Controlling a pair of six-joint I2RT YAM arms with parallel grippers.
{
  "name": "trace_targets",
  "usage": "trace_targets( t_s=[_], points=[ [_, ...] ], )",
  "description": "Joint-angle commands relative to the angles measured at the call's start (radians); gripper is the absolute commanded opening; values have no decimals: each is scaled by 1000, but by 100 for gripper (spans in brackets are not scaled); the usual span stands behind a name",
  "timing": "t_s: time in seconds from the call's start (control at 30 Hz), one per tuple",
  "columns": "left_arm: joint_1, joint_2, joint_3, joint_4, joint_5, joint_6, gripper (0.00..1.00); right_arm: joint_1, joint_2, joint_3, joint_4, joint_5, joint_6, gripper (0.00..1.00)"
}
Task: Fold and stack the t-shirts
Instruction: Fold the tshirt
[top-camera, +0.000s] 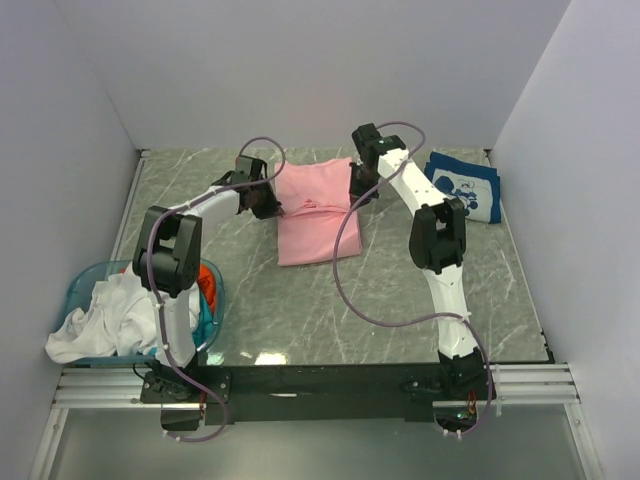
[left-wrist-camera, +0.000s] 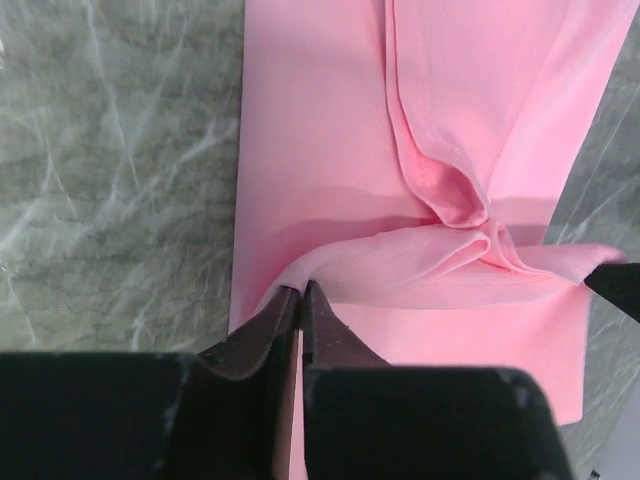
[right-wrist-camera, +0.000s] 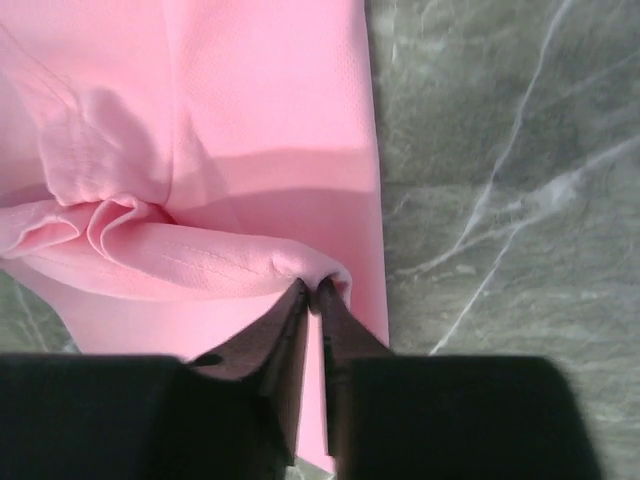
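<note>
My grippers should let go of the t-shirt's fold and pull the t-shirt closer by its near corners (top-camera: 356, 251), because the pink t-shirt's far end lies near the back wall with my arms stretched.
A light pink t-shirt (top-camera: 315, 210) lies flat at the middle back of the table, with a fold of its cloth raised across its middle. My left gripper (top-camera: 268, 203) is at its left edge, and in the left wrist view its jaws (left-wrist-camera: 300, 290) pinch the end of the raised fold of the pink t-shirt (left-wrist-camera: 330, 130). My right gripper (top-camera: 357, 188) is at the right edge. In the right wrist view it (right-wrist-camera: 312, 288) nips the other end of the fold of the pink t-shirt (right-wrist-camera: 260, 100). A folded navy t-shirt (top-camera: 463, 186) with white print lies at the back right.
A translucent blue round basket (top-camera: 80, 290) stands at the near left by the left arm's base. A white t-shirt (top-camera: 100, 320) spills over its rim, with orange cloth (top-camera: 207, 278) and teal cloth (top-camera: 207, 315) inside. White walls close in the table on three sides.
</note>
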Motion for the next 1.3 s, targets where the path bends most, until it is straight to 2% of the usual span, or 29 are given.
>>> trace_targets(
  t_s=[0.0, 0.03, 0.07, 0.13, 0.17, 0.23, 0.27, 0.37, 0.5, 0.67, 0.8, 1.27],
  points=[
    [14, -13, 42, 64, -9, -42, 10, -17, 9, 58, 47, -46, -14, 20],
    [15, -9, 46, 63, -3, -43, 12, -17, 9, 58, 59, -69, -16, 29],
    [15, -2, 54, 51, -8, -45, 16, -17, 8, 57, 65, -81, -28, 44],
    [15, -12, 42, 61, -22, -58, 28, -18, 1, 48, 81, -101, -39, 56],
    [17, -35, 29, 70, -38, -65, 43, -18, -6, 40, 88, -110, -47, 59],
    [17, -55, 8, 77, -57, -75, 54, -18, -41, 5, 107, -113, -67, 62],
    [17, -75, -3, 80, -69, -75, 63, -20, -78, -14, 116, -113, -82, 62],
    [15, -124, -41, 84, -83, -71, 71, -27, -171, -112, 153, -113, -99, 63],
    [-2, -204, -119, 104, -77, -54, 72, -43, -323, -341, 228, -155, -106, 63],
    [-57, -267, -187, 97, -35, -25, 72, -46, -492, -538, 311, -196, -122, 62],
    [-108, -266, -210, 75, -38, -16, 72, -46, -523, -670, 357, -228, -114, 62],
    [-164, -157, -230, 98, 18, -49, 71, -46, -405, -695, 414, -299, -128, 57]
  ],
)
